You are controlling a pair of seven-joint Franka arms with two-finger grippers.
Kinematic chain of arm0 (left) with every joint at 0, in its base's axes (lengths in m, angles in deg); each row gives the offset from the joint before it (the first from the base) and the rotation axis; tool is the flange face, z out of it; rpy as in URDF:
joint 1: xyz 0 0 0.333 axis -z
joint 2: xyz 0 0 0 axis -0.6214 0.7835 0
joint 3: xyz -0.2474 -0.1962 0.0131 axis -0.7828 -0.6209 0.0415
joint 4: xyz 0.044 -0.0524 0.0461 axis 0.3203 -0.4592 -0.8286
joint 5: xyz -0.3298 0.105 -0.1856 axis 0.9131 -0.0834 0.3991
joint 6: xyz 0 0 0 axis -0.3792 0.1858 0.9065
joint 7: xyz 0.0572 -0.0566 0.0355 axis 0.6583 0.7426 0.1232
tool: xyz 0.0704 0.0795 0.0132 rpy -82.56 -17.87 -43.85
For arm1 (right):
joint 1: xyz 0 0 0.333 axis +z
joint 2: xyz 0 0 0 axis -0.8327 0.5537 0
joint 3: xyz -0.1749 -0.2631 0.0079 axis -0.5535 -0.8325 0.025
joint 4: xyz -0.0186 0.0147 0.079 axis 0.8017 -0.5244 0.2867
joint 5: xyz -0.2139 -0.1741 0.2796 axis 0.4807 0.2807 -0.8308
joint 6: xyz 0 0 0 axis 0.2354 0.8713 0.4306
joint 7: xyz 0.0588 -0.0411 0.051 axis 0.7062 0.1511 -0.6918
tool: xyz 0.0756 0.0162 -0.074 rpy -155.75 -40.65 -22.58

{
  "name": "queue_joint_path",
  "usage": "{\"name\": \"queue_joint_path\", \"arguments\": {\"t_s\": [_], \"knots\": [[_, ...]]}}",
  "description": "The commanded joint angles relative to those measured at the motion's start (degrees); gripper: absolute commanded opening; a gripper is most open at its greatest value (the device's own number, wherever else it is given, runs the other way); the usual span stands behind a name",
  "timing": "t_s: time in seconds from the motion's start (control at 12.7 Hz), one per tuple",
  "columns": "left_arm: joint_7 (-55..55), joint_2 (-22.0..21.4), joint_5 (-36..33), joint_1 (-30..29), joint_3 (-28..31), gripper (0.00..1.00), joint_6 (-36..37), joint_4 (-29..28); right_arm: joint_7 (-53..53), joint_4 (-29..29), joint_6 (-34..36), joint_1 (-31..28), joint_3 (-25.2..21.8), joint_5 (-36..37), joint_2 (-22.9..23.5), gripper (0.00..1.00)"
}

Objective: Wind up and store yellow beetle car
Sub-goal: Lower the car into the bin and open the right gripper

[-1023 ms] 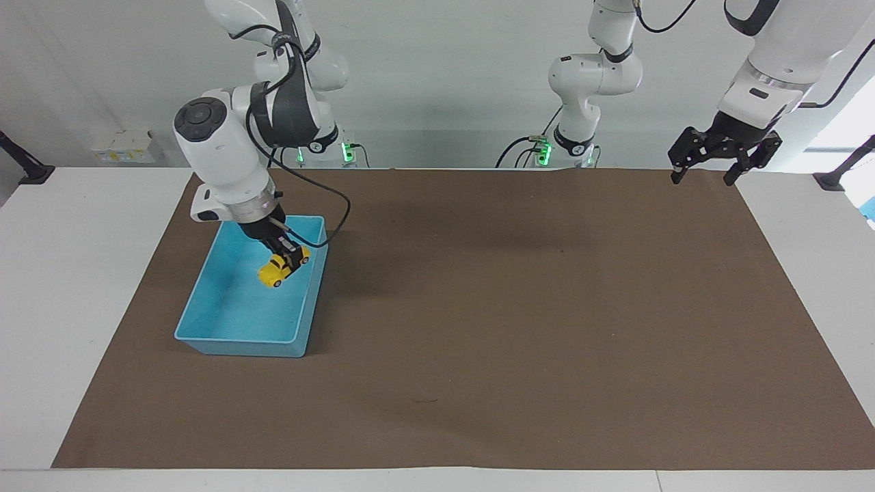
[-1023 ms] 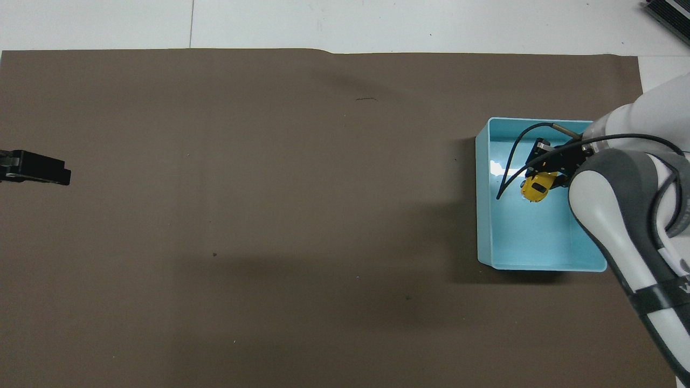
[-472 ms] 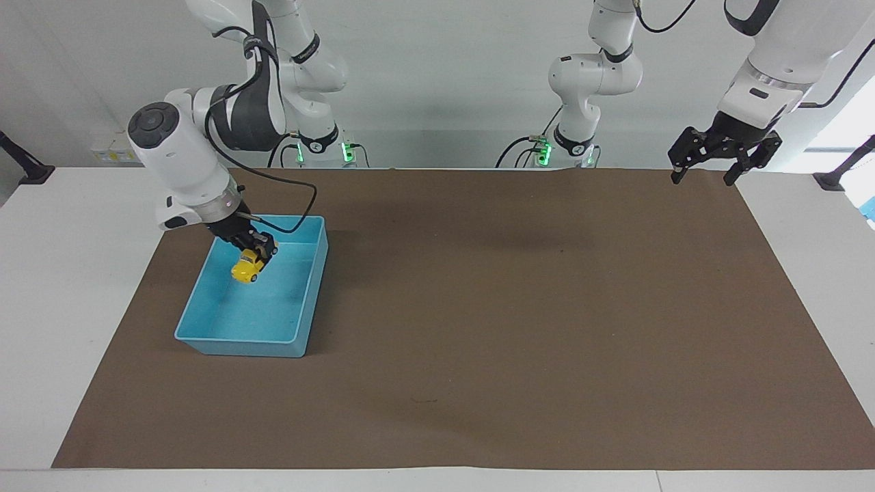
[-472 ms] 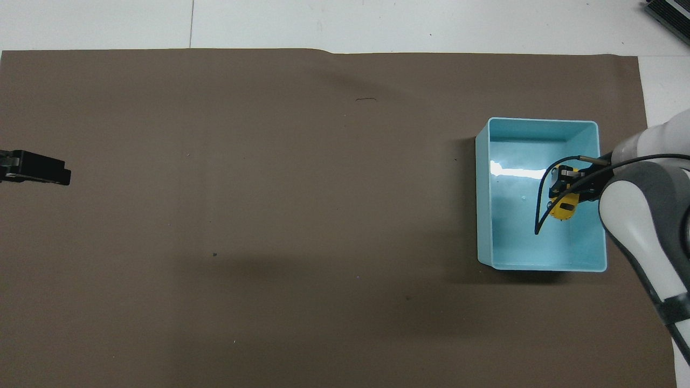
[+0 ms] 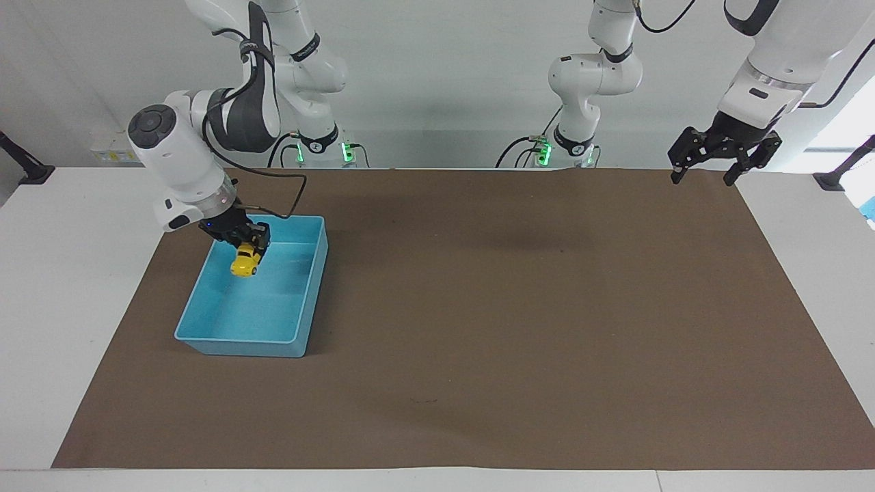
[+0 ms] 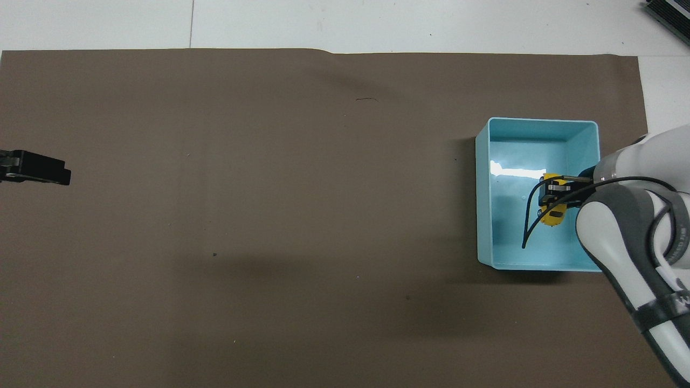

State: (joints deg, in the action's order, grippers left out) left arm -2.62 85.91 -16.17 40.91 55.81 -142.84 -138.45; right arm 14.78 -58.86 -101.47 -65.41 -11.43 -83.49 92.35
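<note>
The robot's right gripper needs to release the yellow beetle car on the blue bin's bottom near the bin's side (image 6: pixel 519 207) that faces the left gripper.
The yellow beetle car (image 5: pixel 245 262) is held in my right gripper (image 5: pixel 250 250), which is shut on it. The car is held about level inside the blue bin (image 5: pixel 239 339), in the half nearer to the robots, a little above the floor. In the overhead view the car (image 6: pixel 553 214) shows under the right gripper (image 6: pixel 555 195) within the bin (image 6: pixel 539 122), partly covered by the fingers and a black cable. My left gripper (image 5: pixel 707 174) is open and empty, raised over the mat's corner at the left arm's end, and waits there; its tip shows in the overhead view (image 6: pixel 38 168).
A brown mat (image 5: pixel 478 307) covers most of the white table (image 5: pixel 61 273). The blue bin stands on the mat at the right arm's end. A loose black cable (image 6: pixel 531 226) loops from the right wrist over the bin.
My right gripper has carried the car across the bin toward the right arm's end of the table, and turned it. The left arm has not moved.
</note>
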Motion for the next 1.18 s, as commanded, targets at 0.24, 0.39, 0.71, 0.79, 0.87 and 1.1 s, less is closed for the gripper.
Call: {"name": "queue_joint_path", "arguments": {"t_s": [0.24,0.39,0.71,0.79,0.87,1.1], "knots": [[0.2,-0.4,-0.4,-0.7,-0.5,1.0,0.9,0.3,-5.9,-7.0,-9.6,-0.5,0.2,0.8,0.5,0.0],[0.2,-0.4,-0.5,-0.7,-0.5,1.0,0.9,0.4,-6.0,-8.1,-12.2,-0.4,0.2,0.8,1.6,0.0],[0.2,-0.4,-0.4,-0.7,-0.5,1.0,0.9,0.4,-5.8,-8.5,-16.2,-0.5,0.3,1.1,5.1,0.0],[0.2,-0.4,-0.4,-0.7,-0.5,1.0,0.9,0.3,-5.8,-8.7,-17.2,-0.4,0.2,1.1,5.8,0.0],[0.2,-0.4,-0.4,-0.7,-0.5,1.0,0.9,0.4,-5.8,-8.9,-17.8,-0.5,0.3,1.1,6.2,0.0],[0.2,-0.4,-0.4,-0.7,-0.5,1.0,0.9,0.3,-5.7,-8.9,-17.8,-0.1,0.3,1.1,6.3,0.0]]}}
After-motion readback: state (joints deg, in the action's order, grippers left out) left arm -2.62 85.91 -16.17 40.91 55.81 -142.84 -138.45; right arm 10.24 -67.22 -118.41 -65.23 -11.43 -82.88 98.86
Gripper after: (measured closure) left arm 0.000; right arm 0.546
